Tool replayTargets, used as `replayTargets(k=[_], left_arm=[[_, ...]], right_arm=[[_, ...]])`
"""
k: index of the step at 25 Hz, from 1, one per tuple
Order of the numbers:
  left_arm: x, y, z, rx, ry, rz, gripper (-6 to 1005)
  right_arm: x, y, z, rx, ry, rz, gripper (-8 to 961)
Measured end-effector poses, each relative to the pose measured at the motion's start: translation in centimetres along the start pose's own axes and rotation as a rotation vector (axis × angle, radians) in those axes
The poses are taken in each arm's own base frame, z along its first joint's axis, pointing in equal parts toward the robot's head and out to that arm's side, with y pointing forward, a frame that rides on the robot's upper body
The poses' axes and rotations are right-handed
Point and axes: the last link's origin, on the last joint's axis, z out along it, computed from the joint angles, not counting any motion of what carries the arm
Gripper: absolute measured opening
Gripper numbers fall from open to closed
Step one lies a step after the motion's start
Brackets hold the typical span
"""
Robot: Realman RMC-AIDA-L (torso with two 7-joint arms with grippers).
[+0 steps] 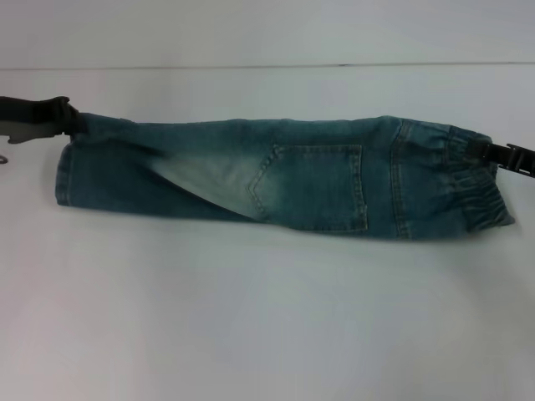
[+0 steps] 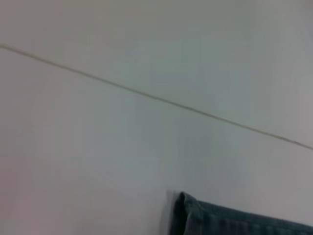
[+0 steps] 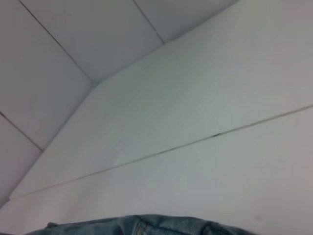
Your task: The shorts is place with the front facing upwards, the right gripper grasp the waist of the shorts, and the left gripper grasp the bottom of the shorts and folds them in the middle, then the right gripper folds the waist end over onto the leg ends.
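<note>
The robot's left gripper needs to release the leg end's far corner on the table, along the far edge of the shorts [image 1: 94, 114].
The blue denim shorts [image 1: 276, 180] lie folded lengthwise in a long band across the white table [image 1: 251, 317], a back pocket facing up. The elastic waist is at the right end and the leg ends are at the left. My left gripper [image 1: 71, 124] is at the far corner of the leg end, shut on the cloth. At the far corner of the waist, my right gripper [image 1: 493, 154] is pinching the waistband. Only a denim edge shows in the left wrist view [image 2: 234, 220] and in the right wrist view [image 3: 146, 226]; no fingers appear in either.
Behind the shorts the white tabletop continues [image 1: 267, 33], its seam running across the back. White tabletop stretches in front of the shorts.
</note>
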Motion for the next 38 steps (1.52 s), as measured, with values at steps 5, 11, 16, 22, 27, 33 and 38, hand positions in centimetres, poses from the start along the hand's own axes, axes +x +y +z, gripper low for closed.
replayTargets(k=[5, 11, 16, 22, 27, 33, 38], left_arm=[[0.7, 1.1, 0.8, 0.016, 0.038, 0.034, 92], [1.4, 1.8, 1.5, 0.029, 0.074, 0.048, 91], [1.3, 2.3, 2.2, 0.042, 0.08, 0.072, 91], [1.0, 3.2, 3.5, 0.06, 0.059, 0.107, 92], [1.3, 2.8, 3.4, 0.072, 0.077, 0.098, 91], [1.5, 2.1, 3.3, 0.098, 0.108, 0.093, 122], [1.3, 1.7, 3.2, 0.112, 0.116, 0.096, 229]], right_arm=[[-0.6, -0.1, 0.5, 0.023, -0.015, -0.006, 64], [-0.6, 0.0, 1.7, 0.043, -0.014, 0.001, 69], [-0.3, 0.3, 3.0, 0.077, -0.023, 0.002, 74], [-0.6, 0.3, 3.2, 0.087, -0.037, -0.005, 79], [-0.6, 0.2, 3.2, 0.093, -0.04, -0.006, 83], [-1.0, 0.3, 3.4, 0.094, -0.028, -0.019, 88], [-1.1, 0.5, 3.9, 0.089, -0.011, -0.001, 92]])
